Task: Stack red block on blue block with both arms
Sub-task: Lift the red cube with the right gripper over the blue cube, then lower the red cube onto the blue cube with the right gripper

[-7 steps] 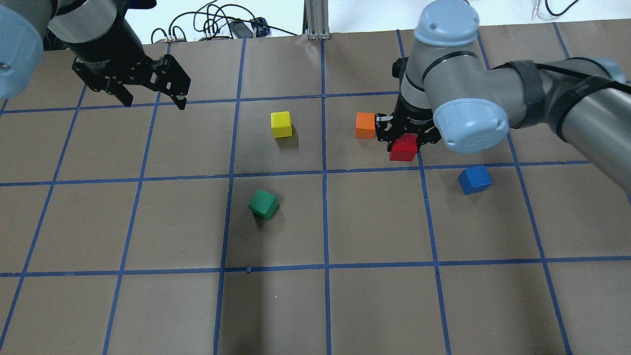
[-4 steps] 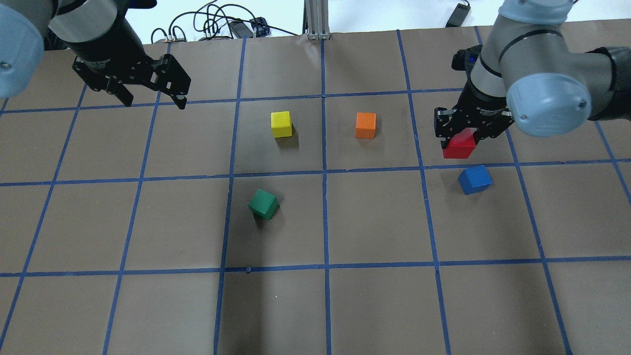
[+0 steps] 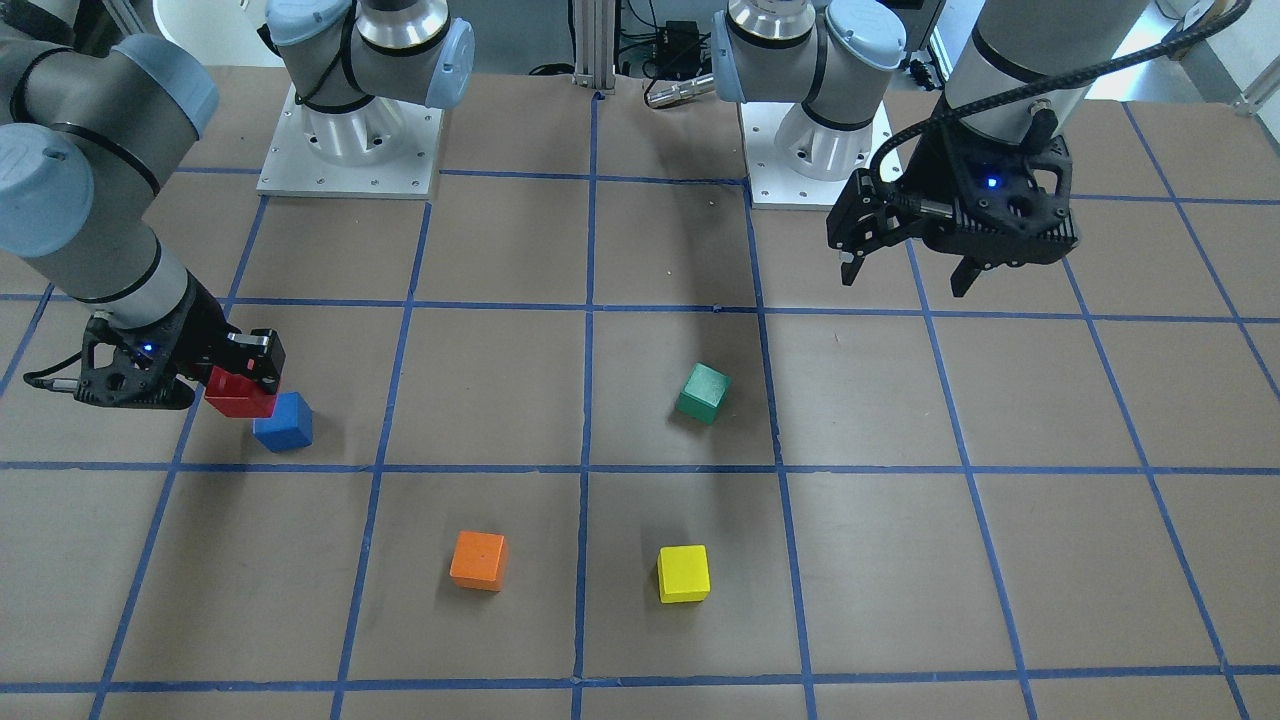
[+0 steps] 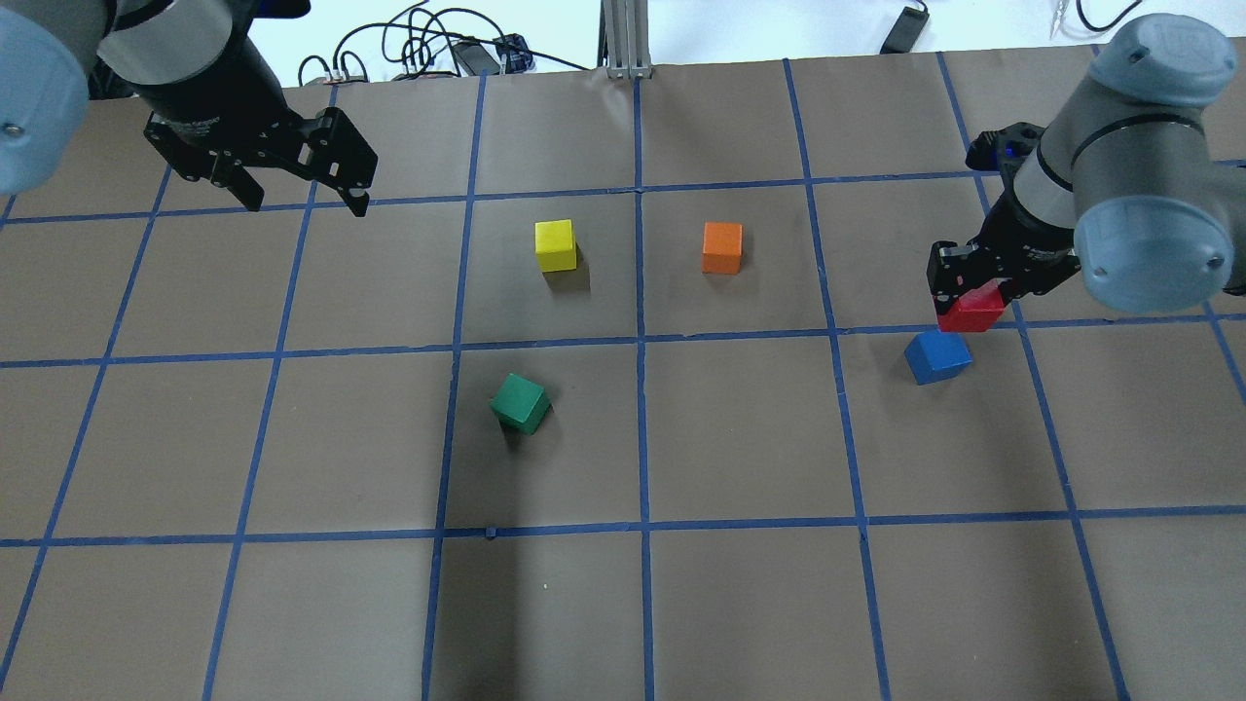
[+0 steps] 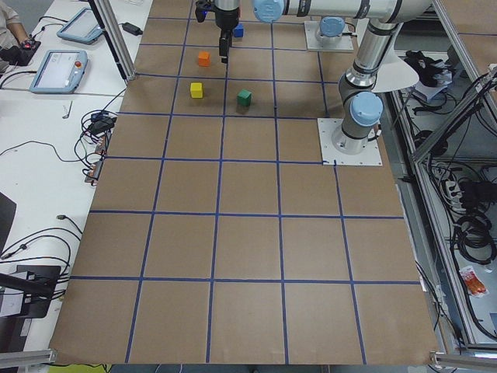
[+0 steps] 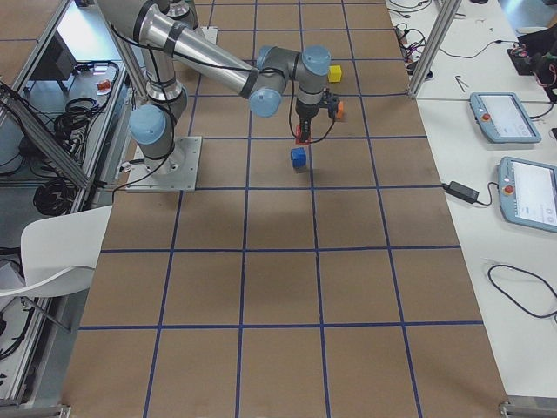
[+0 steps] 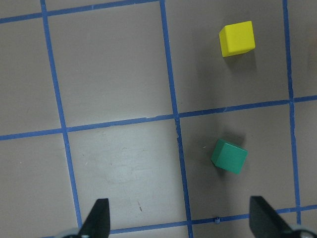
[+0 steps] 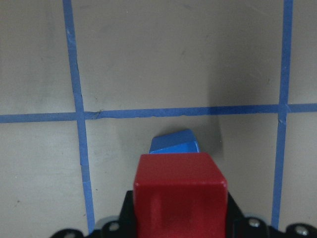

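My right gripper should set the red block down on the top side of the blue block point(image 3: 263, 415) point(image 8: 177, 166).
My right gripper point(image 4: 973, 292) is shut on the red block point(image 4: 973, 312) and holds it off the table, just above and beside the blue block point(image 4: 937, 355). In the front view the red block point(image 3: 240, 395) overlaps the blue block's point(image 3: 283, 422) upper corner. In the right wrist view the red block point(image 8: 181, 191) fills the lower middle, with the blue block point(image 8: 174, 144) partly showing past it. My left gripper point(image 4: 307, 200) is open and empty, high over the far left of the table, and also shows in the front view point(image 3: 905, 280).
An orange cube point(image 4: 721, 247), a yellow cube point(image 4: 555, 244) and a green cube point(image 4: 520, 402) stand apart on the brown, blue-taped table. The left wrist view shows the green cube point(image 7: 229, 156) and the yellow cube point(image 7: 237, 38) below. Cables lie past the far edge.
My right gripper has carried the red block to the right, from beside the orange cube to just above the blue block. The left arm has not moved.
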You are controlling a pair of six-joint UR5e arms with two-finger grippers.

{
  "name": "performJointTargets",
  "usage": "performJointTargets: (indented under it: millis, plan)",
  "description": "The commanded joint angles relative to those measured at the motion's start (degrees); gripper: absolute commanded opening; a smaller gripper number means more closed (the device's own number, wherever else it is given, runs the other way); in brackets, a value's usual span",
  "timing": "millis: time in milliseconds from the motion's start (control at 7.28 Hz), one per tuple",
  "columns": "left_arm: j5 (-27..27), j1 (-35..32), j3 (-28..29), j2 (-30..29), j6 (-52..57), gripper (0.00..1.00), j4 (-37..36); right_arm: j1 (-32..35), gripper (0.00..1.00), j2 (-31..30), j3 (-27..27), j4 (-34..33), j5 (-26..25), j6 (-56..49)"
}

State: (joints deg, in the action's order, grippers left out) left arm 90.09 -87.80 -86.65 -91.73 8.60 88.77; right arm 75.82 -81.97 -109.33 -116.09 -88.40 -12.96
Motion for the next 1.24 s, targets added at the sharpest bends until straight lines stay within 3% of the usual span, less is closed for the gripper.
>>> performJointTargets:
  millis: [0, 412, 687, 1099]
  plan:
    - [0.0, 0.0, 0.0, 0.1, 0.0, 1.00, 0.0, -0.2, 0.00, 2.2, -0.3, -5.4, 0.5, -3.2]
    - [0.0, 0.0, 0.0, 0.0, 0.0, 1.00, 0.0, -0.1, 0.00, 2.6, -4.1, -8.0, 0.6, -7.6]
    - [0.0, 0.0, 0.0, 0.0, 0.0, 1.00, 0.0, -0.1, 0.00, 2.6, -7.6, -14.1, 0.1, -7.6]
    - [0.0, 0.0, 0.0, 0.0, 0.0, 1.00, 0.0, -0.1, 0.00, 2.2, -8.1, -13.6, -0.5, -7.6]
